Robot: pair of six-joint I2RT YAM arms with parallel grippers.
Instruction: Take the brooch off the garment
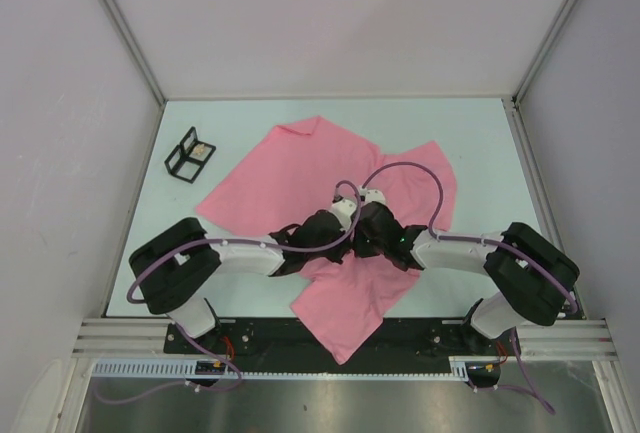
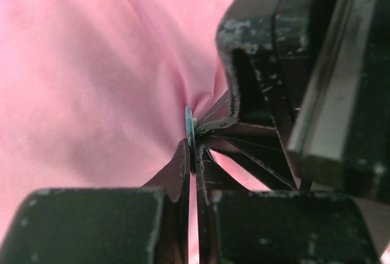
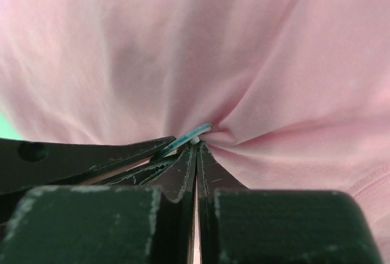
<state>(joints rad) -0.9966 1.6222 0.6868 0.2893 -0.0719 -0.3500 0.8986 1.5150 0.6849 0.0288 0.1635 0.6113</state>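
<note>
Next, I let go of the disc with my left gripper and take the disc's edge (image 2: 189, 121) with my right gripper, because my right gripper is pinching cloth at the brooch's post.
The pink shirt (image 1: 300, 168) lies spread on the table, and both grippers meet over its middle. The brooch (image 2: 189, 124) is a thin teal disc seen edge-on, on a small white post; it also shows in the right wrist view (image 3: 186, 137). My left gripper (image 2: 194, 154) is shut on the disc's edge. My right gripper (image 3: 196, 149) is shut on the puckered cloth (image 3: 256, 124) right at the post. The cloth gathers in folds toward that point. In the top view the left gripper (image 1: 350, 236) and right gripper (image 1: 362, 233) touch tip to tip and hide the brooch.
A small black open frame box (image 1: 190, 156) stands on the table at the far left, beyond the shirt's lower hem. White walls close in the table on three sides. One of the shirt's sleeves (image 1: 345, 338) hangs over the near edge.
</note>
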